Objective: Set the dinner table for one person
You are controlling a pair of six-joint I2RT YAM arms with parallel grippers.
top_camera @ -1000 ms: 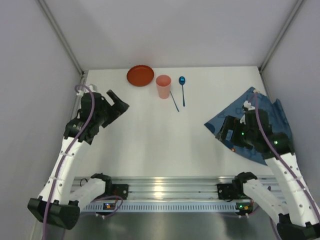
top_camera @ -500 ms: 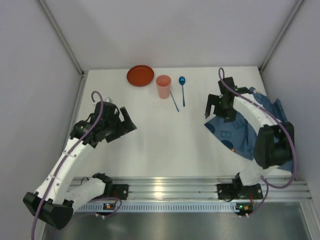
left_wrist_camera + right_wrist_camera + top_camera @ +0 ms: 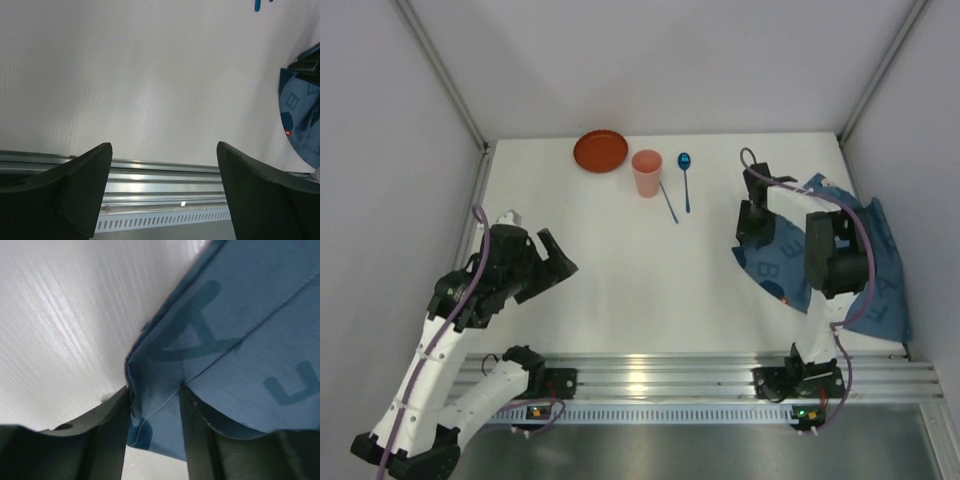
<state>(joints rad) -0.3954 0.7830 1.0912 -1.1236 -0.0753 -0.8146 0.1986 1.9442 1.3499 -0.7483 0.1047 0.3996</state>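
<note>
My left gripper goes to the dark blue mat next and grabs the mat's bunched edge (image 3: 741,245) (image 3: 291,69) well to the left of my right gripper.
The dinner table (image 3: 620,280) is a white top. At its far edge lie an orange plate (image 3: 600,152), a pink cup (image 3: 647,172), a blue spoon (image 3: 684,180) and a thin blue utensil (image 3: 668,203). A dark blue letter-printed mat (image 3: 845,270) lies crumpled at the right. My right gripper (image 3: 752,228) is at the mat's left edge. In the right wrist view, this gripper (image 3: 154,390) is shut on a bunched fold of the mat (image 3: 240,330). My left gripper (image 3: 556,262) hangs open over the left side; between its fingers (image 3: 164,150) is nothing.
A ribbed aluminium rail (image 3: 650,375) runs along the near edge and shows in the left wrist view (image 3: 160,180). Grey walls enclose the table on three sides. The mat's right corner overhangs the table edge (image 3: 885,320).
My right gripper swung from the mat's near part to its far left edge and began to close on the cloth. The left arm drew back toward the near side, its gripper staying open.
</note>
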